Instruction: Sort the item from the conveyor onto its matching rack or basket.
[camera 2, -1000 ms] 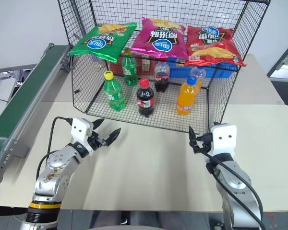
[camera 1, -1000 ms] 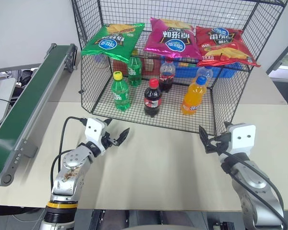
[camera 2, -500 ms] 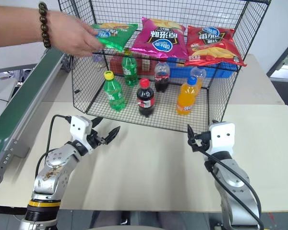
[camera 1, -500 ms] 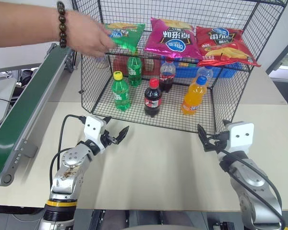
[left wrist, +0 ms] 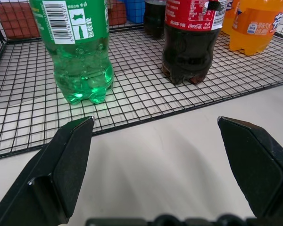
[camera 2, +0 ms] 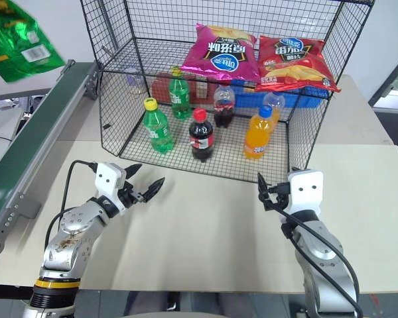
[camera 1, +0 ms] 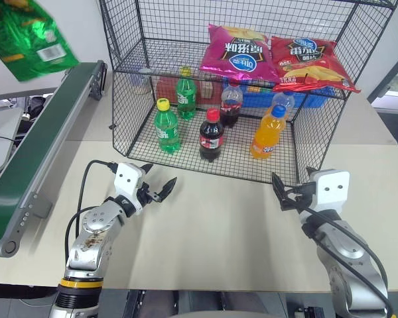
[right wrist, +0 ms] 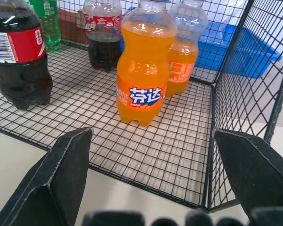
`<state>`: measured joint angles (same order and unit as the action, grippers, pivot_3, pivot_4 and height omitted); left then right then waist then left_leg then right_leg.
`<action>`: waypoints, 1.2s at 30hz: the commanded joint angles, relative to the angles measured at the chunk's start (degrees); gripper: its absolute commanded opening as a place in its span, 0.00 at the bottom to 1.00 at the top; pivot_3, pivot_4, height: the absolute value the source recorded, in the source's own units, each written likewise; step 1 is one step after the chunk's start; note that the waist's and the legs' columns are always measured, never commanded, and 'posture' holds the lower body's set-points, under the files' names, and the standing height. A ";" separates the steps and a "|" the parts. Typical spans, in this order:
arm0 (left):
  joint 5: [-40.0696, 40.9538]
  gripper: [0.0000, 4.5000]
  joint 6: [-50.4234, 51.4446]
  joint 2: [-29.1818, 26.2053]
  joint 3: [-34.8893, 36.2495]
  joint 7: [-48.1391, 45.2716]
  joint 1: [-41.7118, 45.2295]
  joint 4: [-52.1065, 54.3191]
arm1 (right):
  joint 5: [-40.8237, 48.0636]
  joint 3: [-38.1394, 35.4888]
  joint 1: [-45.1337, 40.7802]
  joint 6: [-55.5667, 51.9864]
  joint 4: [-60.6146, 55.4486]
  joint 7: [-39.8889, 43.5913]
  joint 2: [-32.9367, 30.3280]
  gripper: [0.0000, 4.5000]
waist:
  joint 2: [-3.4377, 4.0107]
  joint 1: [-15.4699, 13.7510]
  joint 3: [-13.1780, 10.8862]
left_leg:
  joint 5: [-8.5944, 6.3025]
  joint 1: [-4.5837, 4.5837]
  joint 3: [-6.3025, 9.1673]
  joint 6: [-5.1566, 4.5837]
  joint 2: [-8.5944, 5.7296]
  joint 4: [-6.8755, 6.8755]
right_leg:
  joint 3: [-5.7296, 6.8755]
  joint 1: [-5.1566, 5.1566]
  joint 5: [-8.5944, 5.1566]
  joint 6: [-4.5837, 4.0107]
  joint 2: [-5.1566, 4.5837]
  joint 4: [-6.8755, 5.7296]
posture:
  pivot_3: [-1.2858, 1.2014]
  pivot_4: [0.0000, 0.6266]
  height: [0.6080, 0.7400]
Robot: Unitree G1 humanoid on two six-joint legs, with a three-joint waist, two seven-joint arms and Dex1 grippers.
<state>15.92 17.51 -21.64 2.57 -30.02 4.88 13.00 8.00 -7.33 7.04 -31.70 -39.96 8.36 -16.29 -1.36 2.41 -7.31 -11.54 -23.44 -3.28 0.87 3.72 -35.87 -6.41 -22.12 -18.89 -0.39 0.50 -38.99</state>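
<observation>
The robot's left gripper should move next to the conveyor's near end [camera 1: 0,191] and grab the green crisp bag there by its sealed edge.
The item, a shiny green crisp bag [camera 1: 26,36], hangs in the air at the upper left, above the far part of the conveyor [camera 1: 40,146]; the fingertips of the hand that holds it show at the left edge of the picture. The black wire rack [camera 1: 123,106] stands at the back of the table, and the left part of its upper shelf [camera 1: 166,56] is bare. My left gripper [camera 1: 160,175] is open over the table in front of the rack, holding nothing. My right gripper [camera 1: 278,191] is open near the rack's front right corner, also holding nothing.
A pink bag [camera 1: 239,53] and a red bag [camera 1: 308,63] lie on the upper shelf. On the rack floor stand a green bottle [camera 1: 166,126], a cola bottle [camera 1: 211,136], an orange bottle [camera 1: 268,132] and others, with a blue crate [camera 1: 298,99] behind.
A person's hand reached in, took the green bag off the rack's upper shelf and carried it up and left, over the conveyor. Both grippers stayed still and open.
</observation>
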 commanded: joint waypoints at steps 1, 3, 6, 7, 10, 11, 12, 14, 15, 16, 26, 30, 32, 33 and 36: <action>0.80 0.99 -0.68 -0.58 1.32 -0.16 0.39 2.21 | -0.27 -0.20 -0.80 0.12 -1.66 -0.26 0.04 1.00 | 0.00 0.00 0.00 | 0.00 0.00 0.00 0.00 0.00 0.00 | 0.00 0.00 0.00 0.00 0.00 0.00 | 0.52 0.24 1.00; 0.80 0.99 -0.84 -0.57 1.38 -0.07 0.27 2.22 | -0.17 -0.33 -0.93 0.04 -1.67 -0.15 -0.06 1.00 | 0.00 0.00 0.00 | 0.00 0.00 0.00 0.00 0.00 0.00 | 0.00 0.00 0.00 0.00 0.00 0.00 | 0.52 0.24 1.00; 0.81 0.99 -1.00 -0.45 1.45 -0.11 0.18 2.17 | -0.06 -0.54 -1.38 -0.12 -1.50 0.08 -0.34 1.00 | 0.00 0.00 0.00 | 0.00 0.00 0.00 0.00 0.00 0.00 | 0.00 0.00 0.00 0.00 0.00 0.00 | 0.52 0.24 1.00; 0.81 0.99 -1.05 -0.41 1.47 -0.13 0.14 2.17 | -0.04 -0.61 -1.45 -0.16 -1.49 0.15 -0.42 1.00 | 0.00 0.00 0.00 | 0.00 0.00 0.00 0.00 0.00 0.00 | 0.00 0.00 0.00 0.00 0.00 0.00 | 0.52 0.24 1.00; 0.83 0.99 -1.35 -0.29 1.50 -0.22 0.04 2.07 | 0.00 -0.79 -1.45 -0.24 -1.61 0.37 -0.58 1.00 | 0.00 0.00 0.00 | 0.00 0.00 0.00 0.00 0.00 0.00 | 0.00 0.00 0.00 0.00 0.00 0.00 | 0.52 0.24 1.00; 0.83 0.99 -1.44 -0.26 1.49 -0.28 0.05 1.92 | 0.00 -0.80 -1.46 -0.26 -1.62 0.47 -0.65 1.00 | 0.00 -0.01 0.00 | 0.00 0.00 0.00 0.00 0.00 0.00 | 0.00 0.00 0.00 0.00 0.00 0.00 | 0.52 0.24 1.00; 0.79 0.99 -1.51 -0.23 1.43 -0.31 -0.04 1.90 | 0.02 -0.83 -1.42 -0.25 -1.64 0.57 -0.71 1.00 | 0.00 -0.01 0.00 | 0.00 0.00 0.00 0.00 0.00 0.00 | 0.00 0.00 0.00 0.00 0.00 0.00 | 0.52 0.24 1.00; 0.76 0.99 -1.48 -0.30 1.37 -0.41 -0.22 1.98 | 0.05 -0.89 -1.53 -0.28 -1.60 0.71 -0.82 1.00 | 0.00 0.00 0.00 | 0.00 0.00 0.00 0.00 0.00 0.00 | 0.00 0.00 0.00 0.00 0.00 0.00 | 0.52 0.24 1.00; 0.74 0.99 -1.40 -0.43 1.44 -0.47 -0.31 1.96 | 0.06 -0.89 -1.57 -0.30 -1.58 0.75 -0.85 1.00 | 0.00 0.00 0.00 | 0.00 0.00 0.00 0.00 0.00 0.00 | 0.00 0.00 0.00 0.00 0.00 0.00 | 0.52 0.24 1.00; 0.74 0.99 -1.22 -0.64 1.67 -0.49 -0.41 1.88 | 0.06 -0.83 -1.59 -0.31 -1.60 0.91 -0.97 1.00 | 0.00 0.00 0.00 | 0.00 0.00 0.00 0.00 0.00 0.00 | 0.00 0.00 0.00 0.00 0.00 0.00 | 0.52 0.24 1.00; 5.95 0.99 1.29 -3.92 7.89 -2.79 0.16 4.27 | 4.33 0.56 -5.76 -3.39 -2.65 7.95 -5.64 1.00 | 0.00 0.19 0.00 | 0.00 0.01 -0.02 0.00 0.02 0.00 | 0.00 0.00 0.00 0.00 0.01 0.00 | 0.52 0.24 1.00; 19.18 0.99 12.27 -5.74 19.05 1.57 4.24 6.35 | 12.65 0.82 -13.95 -9.16 -3.57 15.81 -10.65 1.00 | -0.02 0.21 -0.02 | 0.00 0.01 -0.01 -0.01 0.06 -0.01 | 0.01 0.00 0.00 0.00 0.03 -0.01 | 0.52 0.24 1.00; 23.12 0.99 15.37 -6.60 24.82 5.54 6.64 5.26 | 17.52 0.59 -19.74 -12.18 -2.09 19.35 -12.57 1.00 | -0.05 0.35 -0.04 | 0.00 0.01 0.00 -0.01 0.05 -0.02 | 0.02 0.00 0.00 0.00 0.06 -0.01 | 0.52 0.24 1.00; 24.34 0.99 15.81 -6.93 27.50 7.13 7.50 4.24 | 19.43 0.84 -22.59 -13.53 -1.21 20.76 -13.40 1.00 | -0.05 0.38 -0.04 | 0.00 0.02 0.01 -0.01 0.07 -0.02 | 0.02 0.00 0.00 0.00 0.08 -0.01 | 0.52 0.24 1.00; 27.28 0.99 17.65 -8.85 34.37 10.62 9.29 0.37 | 24.50 2.83 -30.82 -18.26 0.98 22.32 -13.36 1.00 | -0.05 0.31 -0.04 | -0.02 0.08 0.04 -0.04 0.06 0.00 | 0.04 0.02 0.00 0.00 0.08 -0.01 | 0.52 0.24 1.00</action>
<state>41.03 34.05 -29.53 33.16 -21.52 13.60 14.61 29.17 -4.93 -21.55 -47.76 -38.93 29.63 -29.68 -1.41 2.72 -7.35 -11.56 -23.36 -3.22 0.83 3.79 -35.87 -6.36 -22.09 -18.89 -0.39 0.59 -39.00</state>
